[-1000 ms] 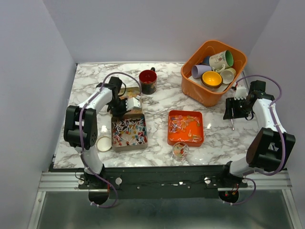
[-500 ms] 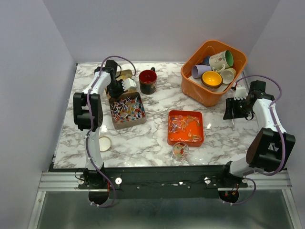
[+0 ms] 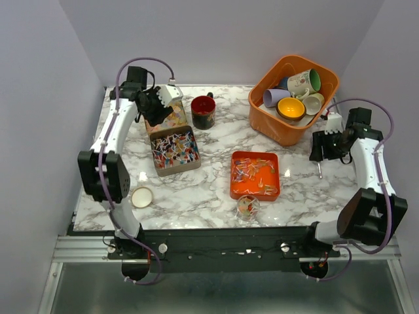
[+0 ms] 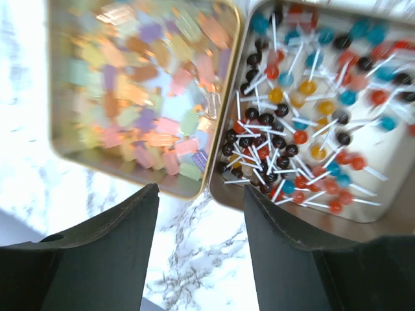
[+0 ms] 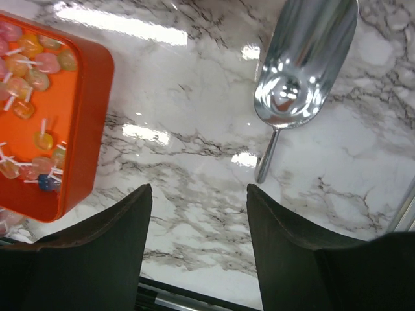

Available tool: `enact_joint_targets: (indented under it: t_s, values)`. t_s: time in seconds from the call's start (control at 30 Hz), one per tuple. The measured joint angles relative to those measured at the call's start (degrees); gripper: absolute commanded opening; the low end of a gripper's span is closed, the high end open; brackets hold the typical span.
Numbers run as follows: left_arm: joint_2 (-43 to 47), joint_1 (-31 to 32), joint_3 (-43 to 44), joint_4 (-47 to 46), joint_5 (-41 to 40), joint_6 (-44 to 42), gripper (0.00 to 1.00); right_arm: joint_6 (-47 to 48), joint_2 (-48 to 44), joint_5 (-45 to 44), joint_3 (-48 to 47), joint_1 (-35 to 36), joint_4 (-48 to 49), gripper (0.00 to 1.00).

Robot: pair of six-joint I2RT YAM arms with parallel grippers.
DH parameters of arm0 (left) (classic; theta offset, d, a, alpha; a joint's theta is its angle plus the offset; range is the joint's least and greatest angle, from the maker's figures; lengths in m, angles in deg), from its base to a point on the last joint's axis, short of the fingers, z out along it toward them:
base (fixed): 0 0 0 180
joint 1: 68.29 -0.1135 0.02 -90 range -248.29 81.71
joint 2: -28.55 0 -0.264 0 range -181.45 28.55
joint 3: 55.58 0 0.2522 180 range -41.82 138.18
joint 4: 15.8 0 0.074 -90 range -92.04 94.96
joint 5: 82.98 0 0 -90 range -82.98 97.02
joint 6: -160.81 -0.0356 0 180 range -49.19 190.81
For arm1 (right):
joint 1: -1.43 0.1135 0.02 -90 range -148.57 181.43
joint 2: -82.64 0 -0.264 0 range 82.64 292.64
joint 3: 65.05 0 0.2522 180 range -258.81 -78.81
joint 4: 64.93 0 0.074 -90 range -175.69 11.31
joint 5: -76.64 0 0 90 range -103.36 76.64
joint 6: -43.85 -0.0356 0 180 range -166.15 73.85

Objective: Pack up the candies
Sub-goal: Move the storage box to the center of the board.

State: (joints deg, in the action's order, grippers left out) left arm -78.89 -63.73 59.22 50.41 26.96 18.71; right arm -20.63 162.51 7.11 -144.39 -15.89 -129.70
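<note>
The round white lid's left edge (image 3: 135,190), the side away from the tins, is the next place my left gripper should go to and close on.
The candies lie in several containers. A brown tin (image 3: 175,150) (image 4: 324,110) holds red, blue and dark lollipops. Behind it and touching it, a gold tin (image 3: 171,119) (image 4: 142,91) holds pastel squares. More lollipops fill an orange tray (image 3: 255,174) (image 5: 58,116), and a small clear cup (image 3: 247,207) in front of it holds a few. My left gripper (image 3: 157,110) (image 4: 201,246) hangs open over the far-left tins, nothing between its fingers. At the right edge my right gripper (image 3: 319,149) (image 5: 198,246) is open and empty above bare marble.
A metal scoop (image 3: 319,169) (image 5: 305,58) lies on the table just beyond the right gripper. A dark red mug (image 3: 203,111) stands right of the gold tin. An orange bin (image 3: 267,121) of mugs sits far right. A round white lid (image 3: 141,196) lies near left.
The left gripper moved the brown and gold tins together away from the front edge, let go of them and opened, then rose. The right arm barely moved.
</note>
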Motion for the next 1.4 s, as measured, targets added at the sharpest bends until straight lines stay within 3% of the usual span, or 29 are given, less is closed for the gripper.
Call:
enact_joint_targets:
  t_s: [0.07,0.1,0.2,0.27,0.43,0.6,0.77,1.0,1.4]
  values:
    - [6.62,0.00,-2.05,-1.22,1.18,3.74,0.70,0.74,-0.90,1.62,-1.49,0.00,-0.61,0.68]
    - [9.03,-0.02,-3.45,-1.40,1.55,4.57,0.70,1.75,-1.84,3.30,-1.79,0.04,-0.81,0.54]
    - [19.10,-0.63,-13.16,-1.95,2.08,6.47,0.70,4.09,-6.62,7.02,-1.66,2.84,-1.44,0.26]
    - [23.91,-2.16,-21.40,-1.31,1.95,6.12,0.70,6.27,-10.16,9.09,-1.29,8.02,-1.40,0.22]
    - [26.23,-10.25,-33.22,4.72,-0.07,1.20,0.68,9.73,-12.90,13.97,-0.02,24.00,-0.96,0.20]
    - [25.33,-17.68,-36.41,11.02,-3.10,-5.46,0.63,12.26,-3.23,13.20,0.24,31.91,1.16,0.15]
    - [24.48,-19.61,-43.25,8.44,-5.64,-8.24,0.57,15.30,5.99,11.04,-0.59,35.30,5.44,0.14]
    - [24.50,-19.58,-50.27,1.09,-6.03,-6.58,0.53,20.39,11.50,6.14,-2.84,41.48,10.43,0.13]
    - [23.65,-18.27,-54.18,-9.09,-5.99,-0.48,0.49,25.62,17.11,-1.64,-3.65,41.75,14.51,0.13]
